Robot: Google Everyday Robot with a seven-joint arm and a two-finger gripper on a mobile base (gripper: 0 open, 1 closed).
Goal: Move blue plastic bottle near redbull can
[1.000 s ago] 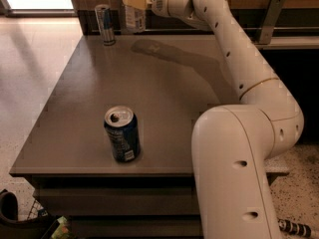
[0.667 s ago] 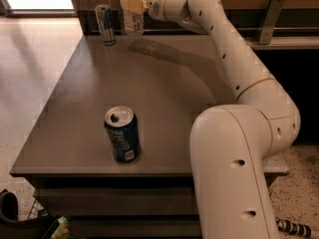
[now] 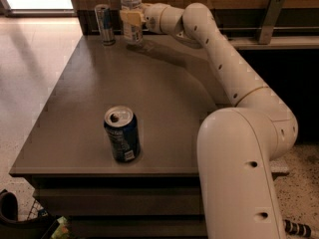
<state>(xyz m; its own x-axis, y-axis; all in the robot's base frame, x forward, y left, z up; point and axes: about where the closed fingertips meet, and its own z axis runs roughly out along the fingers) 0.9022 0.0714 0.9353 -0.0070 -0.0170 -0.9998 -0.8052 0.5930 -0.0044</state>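
Observation:
The plastic bottle will go down from my gripper onto the grey table's far edge (image 3: 130,48), close beside the redbull can.
The plastic bottle (image 3: 131,14) is held upright just above the far edge of the grey table (image 3: 164,98), clear with a white cap and pale label. My gripper (image 3: 131,18) is stretched to the far end of the table and shut on the bottle's middle. The redbull can (image 3: 104,25), slim and silver-blue, stands upright just left of the bottle, a small gap apart.
A wider dark blue can (image 3: 121,134) with an opened top stands near the table's front edge. My white arm (image 3: 234,83) runs along the table's right side. A wooden wall and a metal bracket (image 3: 269,19) lie behind. Tiled floor lies to the left.
The gripper and bottle have shifted slightly left and down, so the bottle is now closer to the redbull can and its base is just above the tabletop.

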